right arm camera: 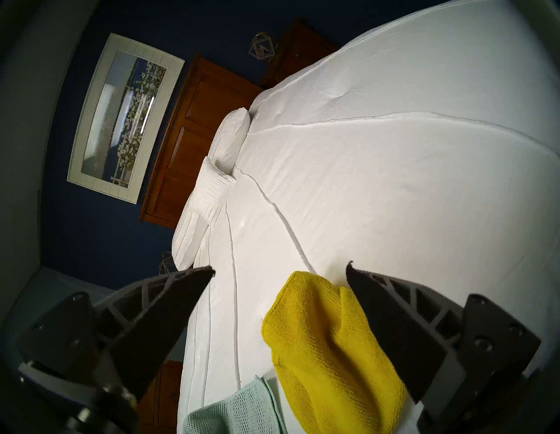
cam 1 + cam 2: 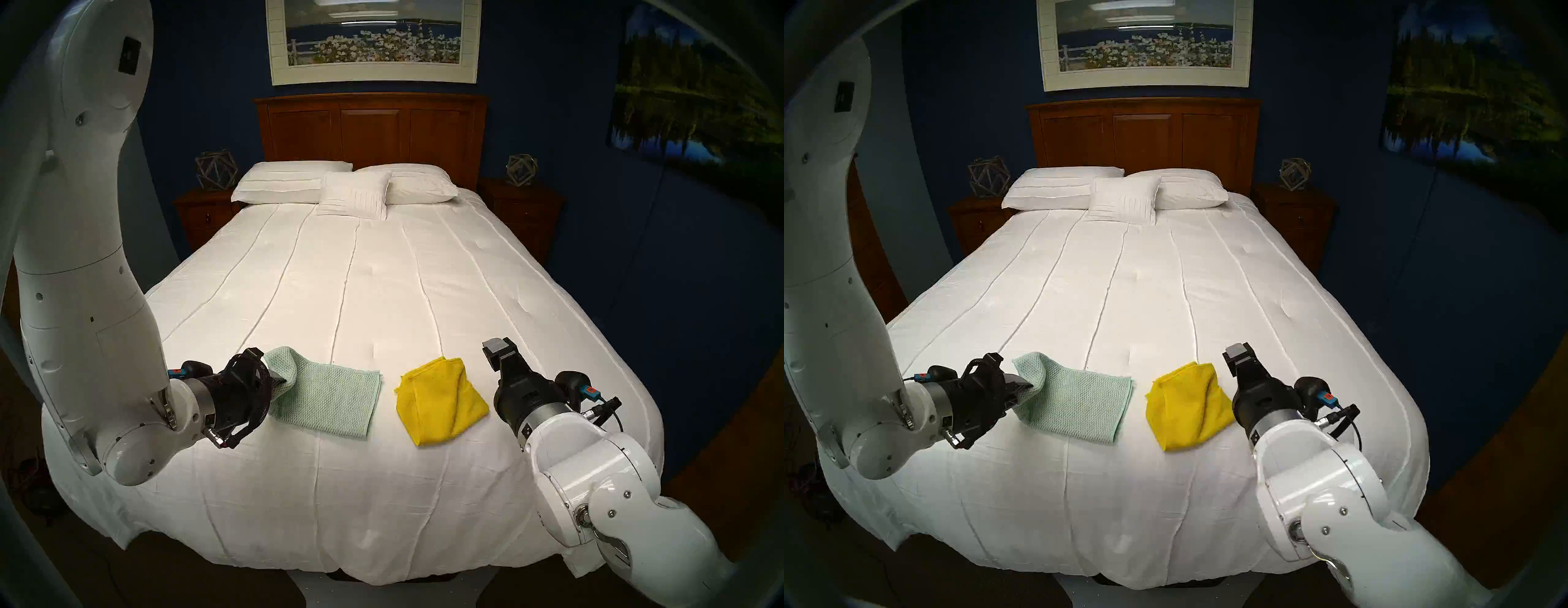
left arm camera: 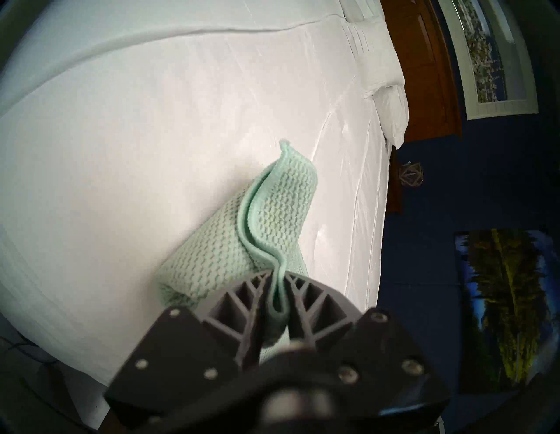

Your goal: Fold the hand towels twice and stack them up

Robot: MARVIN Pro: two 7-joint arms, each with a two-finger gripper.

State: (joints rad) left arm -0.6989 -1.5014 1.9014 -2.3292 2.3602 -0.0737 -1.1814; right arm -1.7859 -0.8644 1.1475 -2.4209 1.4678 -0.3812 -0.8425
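Next, I release the lifted towel edge from my left gripper on the green towel's opposite edge (image 2: pixel 368 407) nearest the yellow towel. The lifted edge now curls over between the fingers.
The pale mint-green waffle hand towel (image 2: pixel 326 399) (image 2: pixel 1076 399) lies folded on the white bedspread (image 2: pixel 382 276) near the foot, left of centre. My left gripper (image 2: pixel 282 380) (image 2: pixel 1028 390) (image 3: pixel 277 282) is shut on its left edge, which is lifted and curls over between the fingers. The bright yellow hand towel (image 2: pixel 437 399) (image 2: pixel 1187 403) (image 1: pixel 327 348) lies loosely folded and rumpled to the right, apart from the green one (image 1: pixel 239 412). My right gripper (image 2: pixel 498 348) (image 2: pixel 1238 350) (image 1: pixel 280 269) hangs open just right of the yellow towel, holding nothing.
White pillows (image 2: pixel 352 187) lean against a wooden headboard (image 2: pixel 369 127) at the far end. Nightstands (image 2: pixel 203 212) (image 2: pixel 522 208) flank the bed. The bedspread drops off at the foot just in front of both towels.
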